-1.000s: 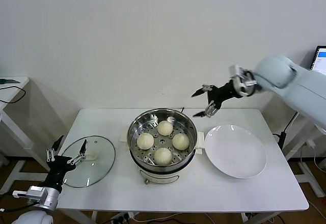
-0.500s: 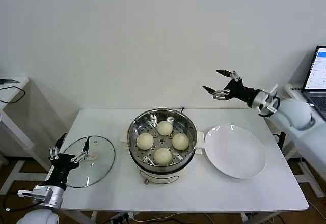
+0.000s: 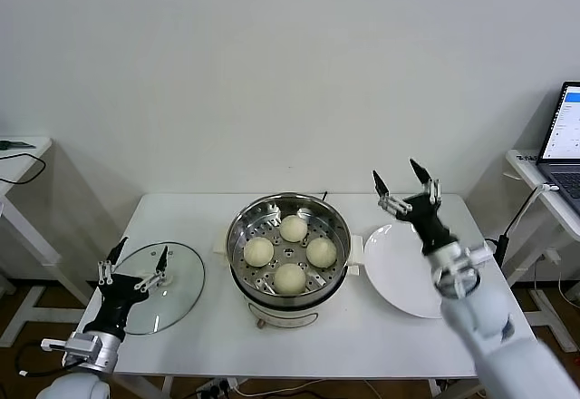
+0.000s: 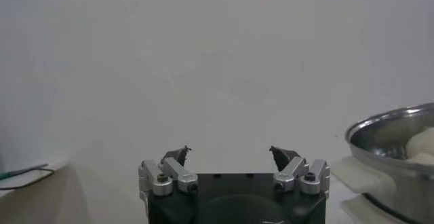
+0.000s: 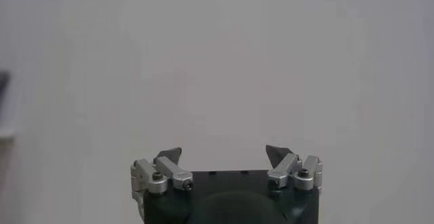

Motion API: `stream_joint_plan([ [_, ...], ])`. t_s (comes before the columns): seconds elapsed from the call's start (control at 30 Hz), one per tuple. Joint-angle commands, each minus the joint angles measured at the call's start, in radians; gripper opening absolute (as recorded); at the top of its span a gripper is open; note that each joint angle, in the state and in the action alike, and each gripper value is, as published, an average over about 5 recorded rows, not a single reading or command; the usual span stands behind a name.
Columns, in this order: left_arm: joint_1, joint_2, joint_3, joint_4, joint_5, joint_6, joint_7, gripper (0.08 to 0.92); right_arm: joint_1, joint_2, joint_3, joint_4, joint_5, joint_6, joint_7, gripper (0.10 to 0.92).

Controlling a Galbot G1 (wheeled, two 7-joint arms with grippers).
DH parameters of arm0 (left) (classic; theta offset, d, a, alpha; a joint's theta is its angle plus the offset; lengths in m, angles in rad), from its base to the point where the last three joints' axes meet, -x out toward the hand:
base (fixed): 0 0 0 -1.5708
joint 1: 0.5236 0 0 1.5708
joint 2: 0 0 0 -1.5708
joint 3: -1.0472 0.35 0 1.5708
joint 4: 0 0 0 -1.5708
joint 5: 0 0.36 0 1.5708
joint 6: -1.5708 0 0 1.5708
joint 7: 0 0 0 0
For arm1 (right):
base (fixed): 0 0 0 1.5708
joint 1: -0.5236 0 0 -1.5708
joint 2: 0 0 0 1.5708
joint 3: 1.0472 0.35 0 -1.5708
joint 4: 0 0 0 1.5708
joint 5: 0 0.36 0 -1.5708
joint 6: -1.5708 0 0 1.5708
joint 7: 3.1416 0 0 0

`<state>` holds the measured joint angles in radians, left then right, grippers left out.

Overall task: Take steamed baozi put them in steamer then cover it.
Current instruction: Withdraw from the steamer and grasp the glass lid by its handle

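Next, my left gripper will close on the white handle (image 3: pixel 165 278) of the round glass lid, because the lid must cover the steamer.
The steamer (image 3: pixel 288 251) stands mid-table with several baozi (image 3: pixel 293 228) on its perforated tray. Its rim and one baozi (image 4: pixel 424 144) also show in the left wrist view (image 4: pixel 390 127). The round glass lid (image 3: pixel 159 284) lies flat on the table to the steamer's left. My left gripper (image 3: pixel 140 256) is open and empty, pointing up over the lid's near edge. My right gripper (image 3: pixel 399 174) is open and empty, pointing up above the white plate (image 3: pixel 410 281). Both wrist views show open fingers (image 4: pixel 178 156) (image 5: pixel 169 157) against the wall.
The white plate is bare, right of the steamer. A laptop (image 3: pixel 564 145) sits on a side table at far right. A small white table (image 3: pixel 20 150) with a cable stands at far left. The table's front strip is bare.
My right arm has swung round toward the front from high at the right, its gripper rising slightly; its gripper now points toward the back wall above the plate. My left gripper has shifted slightly right and tilted upright by the lid.
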<state>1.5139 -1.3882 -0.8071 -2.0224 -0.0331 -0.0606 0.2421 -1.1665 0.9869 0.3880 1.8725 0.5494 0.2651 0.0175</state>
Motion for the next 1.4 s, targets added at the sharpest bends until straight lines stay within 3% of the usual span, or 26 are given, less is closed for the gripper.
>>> stream_joint_plan([
  [0.03, 0.006, 0.006, 0.031, 0.039, 0.212, -0.153, -0.012, 0.823, -0.303, 0.291, 0.129, 0.096, -0.15, 0.132, 0.119, 0.823],
  [0.27, 0.03, 0.007, 0.013, 0.123, 0.777, -0.397, -0.184, 0.823, -0.302, 0.317, 0.124, 0.073, -0.159, 0.141, 0.125, 0.823],
  [0.47, 0.032, 0.027, -0.045, 0.229, 1.175, -0.471, -0.309, 0.823, -0.282, 0.332, 0.103, 0.06, -0.166, 0.14, 0.124, 0.823],
  [0.6, 0.014, 0.047, -0.092, 0.313, 1.337, -0.474, -0.341, 0.823, -0.271, 0.343, 0.091, 0.046, -0.176, 0.142, 0.123, 0.823],
  [0.83, -0.025, 0.08, -0.136, 0.418, 1.411, -0.459, -0.344, 0.823, -0.26, 0.354, 0.083, 0.015, -0.192, 0.155, 0.116, 0.823],
  [1.4, -0.101, 0.067, -0.112, 0.459, 1.403, -0.41, -0.358, 0.823, -0.246, 0.361, 0.079, -0.007, -0.195, 0.16, 0.111, 0.823],
])
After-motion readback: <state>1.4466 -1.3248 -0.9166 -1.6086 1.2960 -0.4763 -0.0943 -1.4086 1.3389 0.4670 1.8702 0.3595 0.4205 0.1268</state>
